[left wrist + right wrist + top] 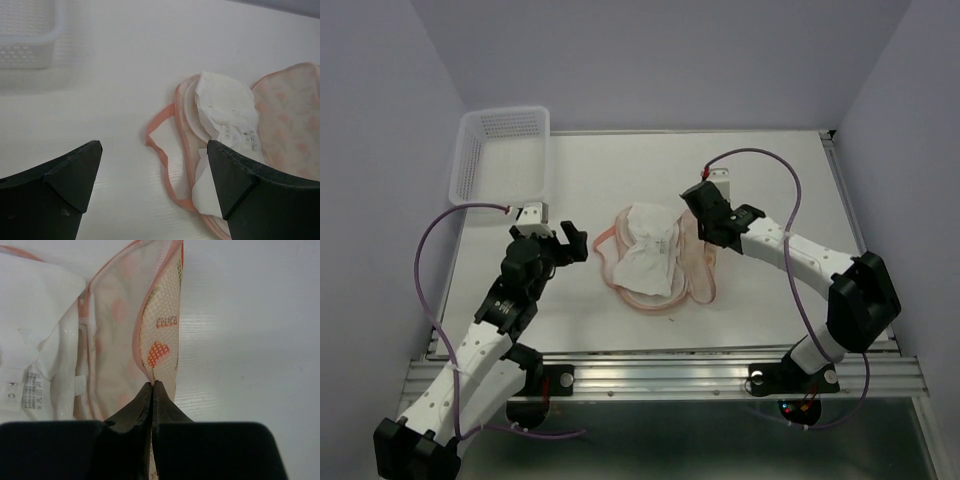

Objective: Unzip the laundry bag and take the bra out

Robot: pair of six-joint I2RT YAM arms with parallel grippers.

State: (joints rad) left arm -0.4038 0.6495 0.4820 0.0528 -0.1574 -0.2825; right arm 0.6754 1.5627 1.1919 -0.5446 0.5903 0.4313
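Observation:
The white bra's middle (647,247) (221,132), between its cups, should be gripped next by my left gripper, so that it can lift the bra off the open laundry bag.
The laundry bag (704,275) lies unzipped in the middle of the table, its peach printed flap (165,330) lifted on the right side. The white bra (650,250) rests on the pale lining, partly spilling over the bag's left edge. My right gripper (702,232) is shut on the flap's pink zipper edge (152,382), with the bra (40,355) to its left. My left gripper (565,247) hangs open just left of the bag. In the left wrist view the pink loop (160,145) lies on the table between the fingers (240,180), and the bra (220,105) sits just beyond the right one.
A white plastic mesh basket (505,122) stands at the table's back left corner and shows blurred in the left wrist view (25,35). White tabletop (620,165) lies between basket and bag. Purple cables loop over both arms.

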